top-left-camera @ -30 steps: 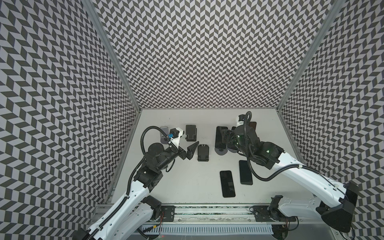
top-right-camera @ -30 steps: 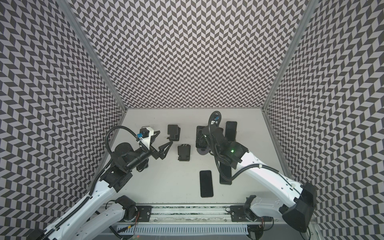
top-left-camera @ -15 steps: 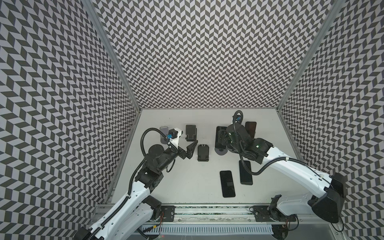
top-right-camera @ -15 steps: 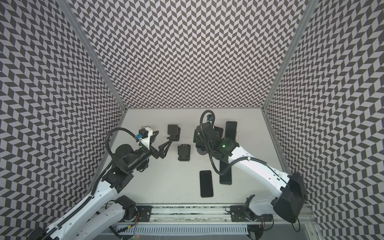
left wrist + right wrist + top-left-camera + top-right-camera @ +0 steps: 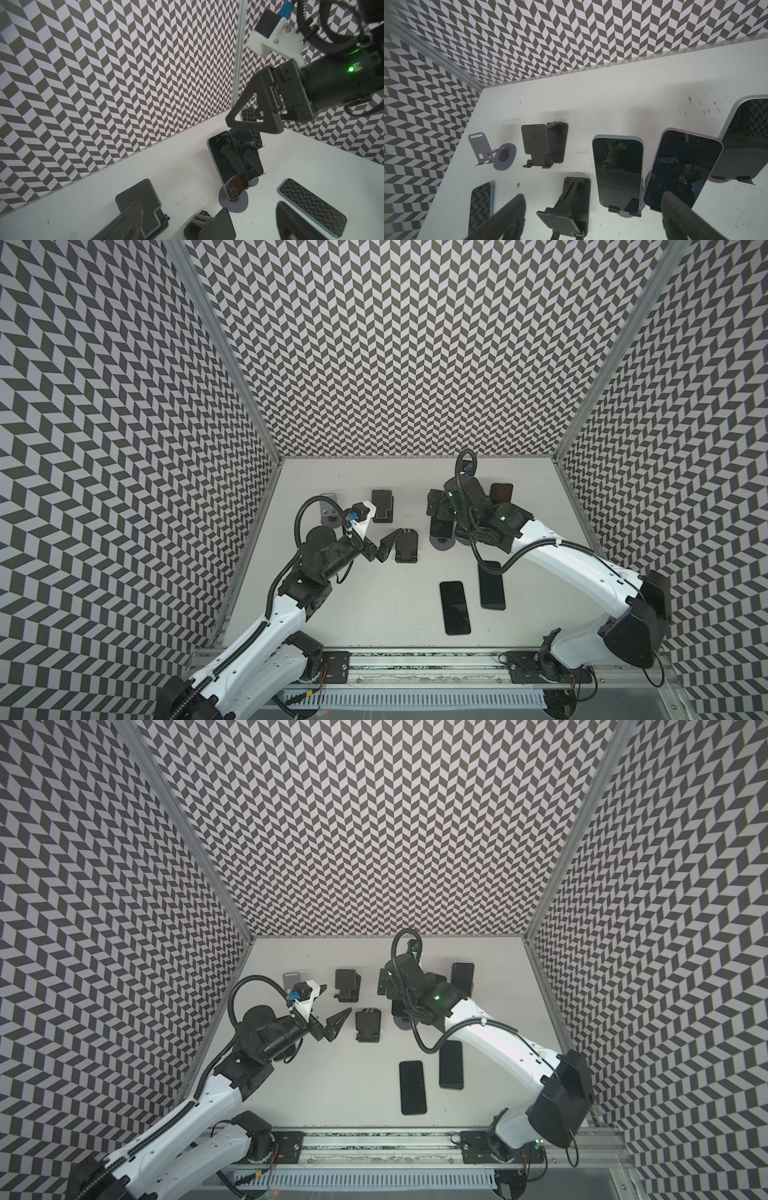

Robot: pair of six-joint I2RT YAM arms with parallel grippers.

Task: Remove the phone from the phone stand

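The upper part of the blue-edged phone point(image 5: 441, 517) point(image 5: 618, 154), which leans between the empty black stand and the purple-edged phone, will be gripped by my right gripper.
Three dark-screened phones lean on stands at the back right: a blue-edged phone point(image 5: 617, 172), a purple-edged phone point(image 5: 681, 170) and a silver-edged phone point(image 5: 745, 143) point(image 5: 500, 497). My right gripper point(image 5: 438, 510) point(image 5: 591, 220) hovers just above and in front of them, open wide and empty. In the right wrist view one of its fingers point(image 5: 679, 216) overlaps the purple phone's lower edge. The round base of a phone stand point(image 5: 442, 541) shows under the arm. My left gripper point(image 5: 384, 549) point(image 5: 207, 224) hangs open and empty beside an empty black stand point(image 5: 406, 545).
Two phones point(image 5: 455, 608) point(image 5: 491, 585) lie flat on the white table toward the front. Empty stands sit at the back left: two black ones point(image 5: 382, 506) and a grey round-based one point(image 5: 492, 151). Patterned walls close three sides.
My right gripper has gone from nearly shut to wide open, and its arm has swung left and back over the standing phones. The left arm has shifted a little to the right.
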